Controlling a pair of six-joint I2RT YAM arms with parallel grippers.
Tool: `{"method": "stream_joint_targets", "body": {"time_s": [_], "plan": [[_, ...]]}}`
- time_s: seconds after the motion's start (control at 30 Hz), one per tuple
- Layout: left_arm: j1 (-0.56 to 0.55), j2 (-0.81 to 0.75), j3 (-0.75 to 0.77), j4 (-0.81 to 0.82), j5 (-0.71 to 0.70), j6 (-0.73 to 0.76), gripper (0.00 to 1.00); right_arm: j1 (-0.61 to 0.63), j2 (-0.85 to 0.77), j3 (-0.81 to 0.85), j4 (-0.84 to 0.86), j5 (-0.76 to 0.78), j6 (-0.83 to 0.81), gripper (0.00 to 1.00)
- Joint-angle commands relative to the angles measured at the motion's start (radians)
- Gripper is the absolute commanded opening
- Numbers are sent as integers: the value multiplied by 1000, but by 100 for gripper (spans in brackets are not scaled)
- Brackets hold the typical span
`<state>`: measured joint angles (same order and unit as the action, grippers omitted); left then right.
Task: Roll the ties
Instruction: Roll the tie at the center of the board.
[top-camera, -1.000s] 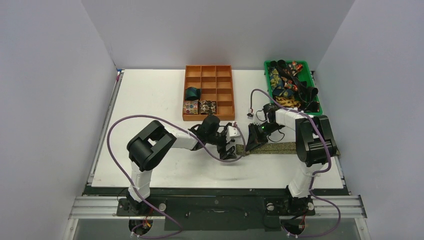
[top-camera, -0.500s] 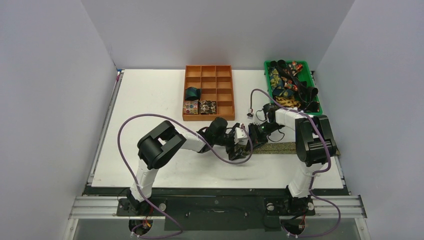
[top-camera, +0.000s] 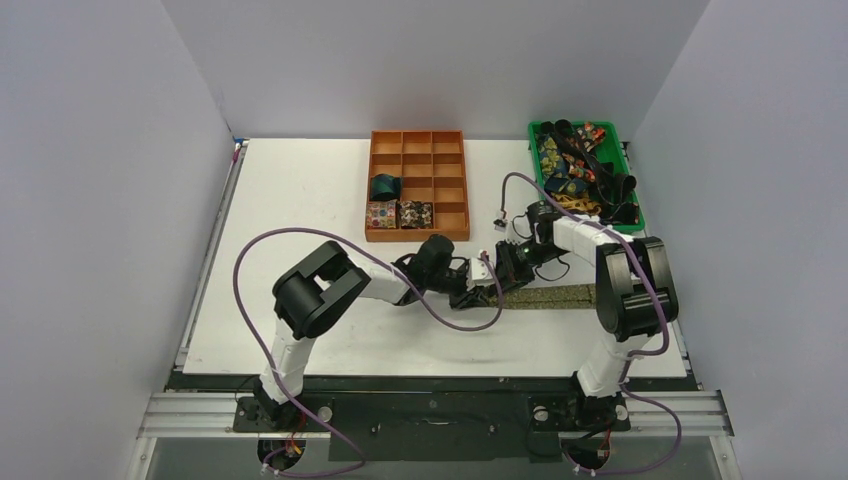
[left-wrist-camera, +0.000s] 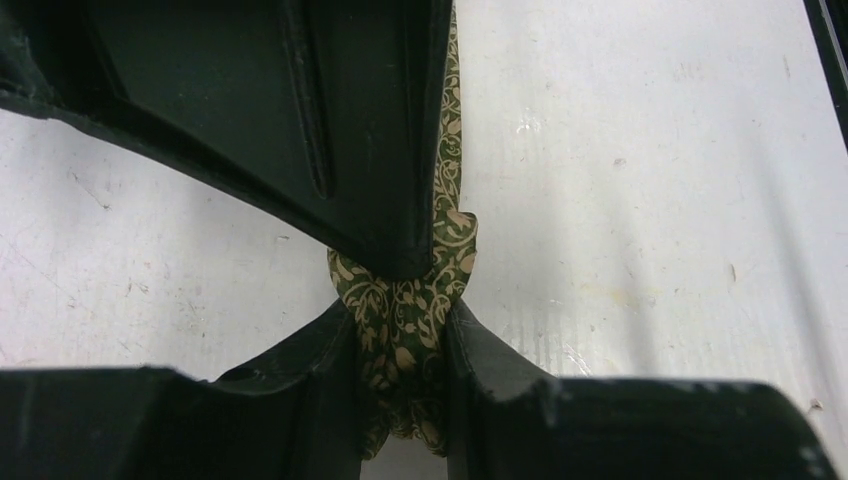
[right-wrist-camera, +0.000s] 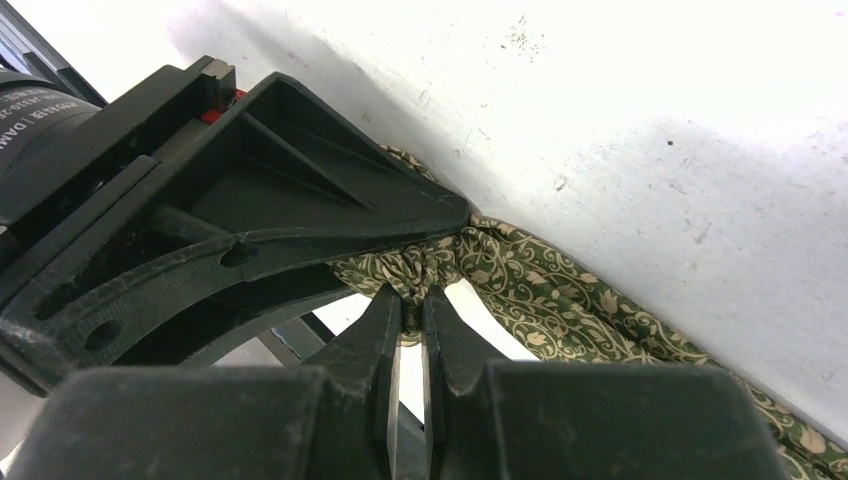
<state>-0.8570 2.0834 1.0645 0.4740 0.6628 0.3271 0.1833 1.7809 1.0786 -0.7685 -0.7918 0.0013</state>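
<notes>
Next, my left gripper opens and takes the flattened fold by its edges (left-wrist-camera: 462, 248) while my right gripper pins the tie, because my left gripper is crumpling the end of the tie.
An olive-gold patterned tie (top-camera: 555, 295) lies as a flat strip on the white table, running right from where both grippers meet. My left gripper (top-camera: 480, 292) is shut on the bunched left end of the tie (left-wrist-camera: 405, 315), whose fabric is squeezed between its two fingers. My right gripper (top-camera: 498, 280) is shut on the same gathered end (right-wrist-camera: 418, 265), right beside the left gripper's fingers (right-wrist-camera: 300, 215). The right gripper's black finger (left-wrist-camera: 380, 150) fills the top of the left wrist view and hides part of the tie.
An orange compartment tray (top-camera: 450, 165) stands behind the grippers and holds a teal roll (top-camera: 384, 186), a floral roll (top-camera: 381, 214) and a dark flecked roll (top-camera: 416, 213). A green bin (top-camera: 534, 150) at the back right holds several loose ties.
My left gripper moved right, up to the tie's end, and closed on it. My right gripper stayed shut on the tie and shifted slightly back.
</notes>
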Motion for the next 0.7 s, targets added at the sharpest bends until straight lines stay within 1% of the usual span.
{"method": "stream_joint_targets", "body": {"time_s": [0.0,0.1,0.17,0.2,0.23,0.27,0.3,0.37,0.47,0.53,0.6,0.63,0.67], "plan": [[23,-11,-47,-171,15,-15,16,0,64,16,4,169,-29,0],[51,-23,-58,-139,36,-46,20,28,95,16,19,253,-36,0],[67,-45,-84,-97,55,-53,39,48,115,23,35,273,-31,0],[72,-67,-112,-79,71,-55,55,53,128,32,41,277,-29,0],[84,-79,-126,-30,79,-58,61,66,133,34,46,281,-25,0],[88,-103,-161,-3,93,-65,71,72,137,33,57,282,-22,0],[95,-116,-191,38,100,-69,75,80,139,32,64,292,-13,0],[96,-140,-211,65,102,-72,78,88,145,31,78,301,-8,0],[97,-142,-217,98,99,-102,77,90,150,25,90,302,-2,0],[95,-132,-224,141,93,-132,73,95,151,23,94,303,-1,0],[91,-113,-222,185,91,-163,67,97,149,19,97,299,-1,0],[90,-106,-216,213,90,-187,61,98,148,14,102,296,-1,0],[86,-94,-212,224,92,-199,58,98,147,12,103,295,-1,0]]}}
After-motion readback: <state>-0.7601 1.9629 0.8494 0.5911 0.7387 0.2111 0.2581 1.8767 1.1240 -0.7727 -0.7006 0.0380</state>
